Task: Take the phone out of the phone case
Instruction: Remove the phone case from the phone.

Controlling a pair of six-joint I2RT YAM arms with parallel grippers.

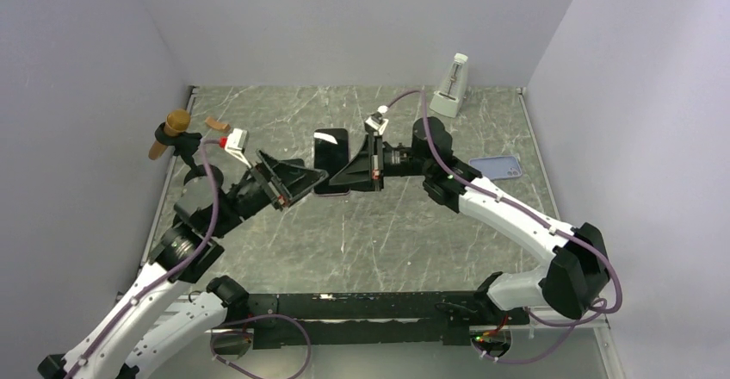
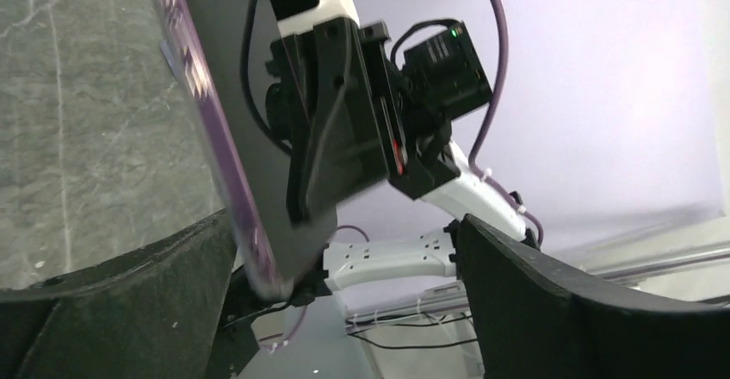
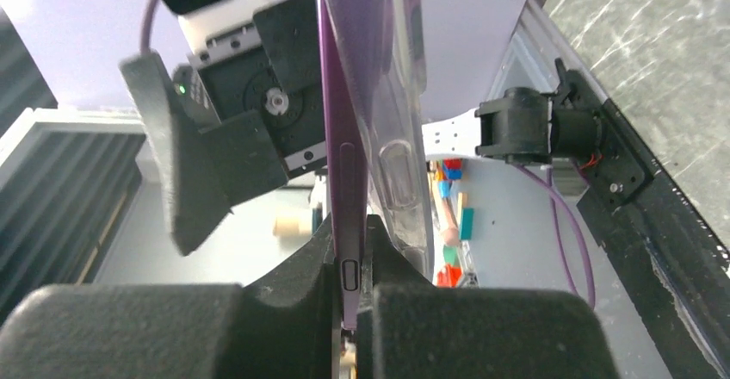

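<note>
The robot's right gripper clamps the phone, but the clear case still wraps the phone's other corner, so the left gripper needs to pinch the case's rim (image 2: pixel 244 254) and pull it away.
The phone (image 1: pixel 331 160), dark screen up with a purple rim, hangs above the table's middle between both grippers. My right gripper (image 1: pixel 368 170) is shut on its right edge; in the right wrist view (image 3: pixel 349 245) the pads clamp the purple phone edge (image 3: pixel 340 138). A clear translucent phone case (image 3: pixel 400 129) stands split away from that edge. My left gripper (image 1: pixel 297 183) is open around the phone's lower left corner; in the left wrist view (image 2: pixel 344 232) the phone (image 2: pixel 250 181) leans near the left finger (image 2: pixel 120 301), with a wide gap to the other finger.
A pale lavender phone-sized shell (image 1: pixel 498 168) with a dark camera cutout lies flat at the right. A white metronome (image 1: pixel 451 86) stands at the back. A black stand with a brown-headed object (image 1: pixel 175 129) is at the back left. Walls close three sides.
</note>
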